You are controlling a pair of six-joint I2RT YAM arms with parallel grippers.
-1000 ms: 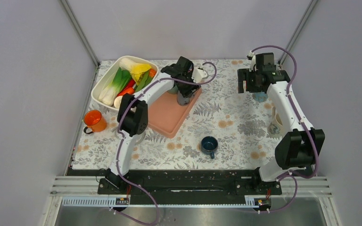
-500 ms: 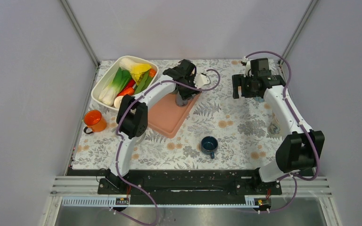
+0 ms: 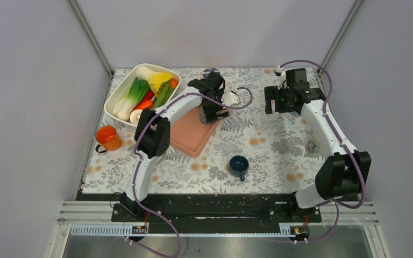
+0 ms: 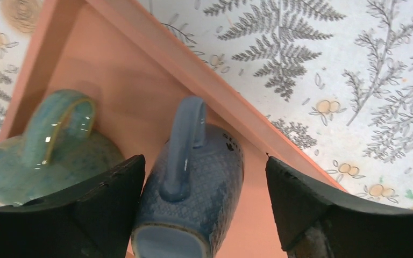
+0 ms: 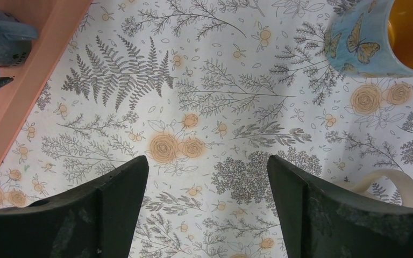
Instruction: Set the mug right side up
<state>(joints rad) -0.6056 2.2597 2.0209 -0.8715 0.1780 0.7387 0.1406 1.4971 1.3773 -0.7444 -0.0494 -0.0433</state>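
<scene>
Next, I back my left gripper's fingers off from around the upside-down blue mug's body, pinch its handle [image 4: 182,148] and lift the mug to my right gripper.
A blue patterned mug [image 4: 204,183] stands on the pink tray [image 4: 113,91], its base ring facing up at the left wrist camera and its handle [image 4: 185,145] pointing away. My left gripper [image 4: 204,215] is open and straddles it: the left finger [image 4: 86,215] is against the mug's side and the right finger [image 4: 328,215] stands apart from it. In the top view the left gripper [image 3: 213,110] hides this mug. My right gripper [image 5: 207,215] is open and empty above the patterned cloth, at the back right in the top view [image 3: 277,100].
A teal mug [image 4: 48,145] sits right beside the blue one on the tray [image 3: 191,134]. A butterfly mug [image 5: 365,37] and a cream mug [image 3: 314,142] are near the right arm. A dark blue mug [image 3: 239,165], an orange mug [image 3: 107,138] and a white vegetable bowl [image 3: 118,91] stand around.
My left gripper has shifted slightly right and toward the near side over the tray. My right gripper has moved a little to the left. Both stay open.
</scene>
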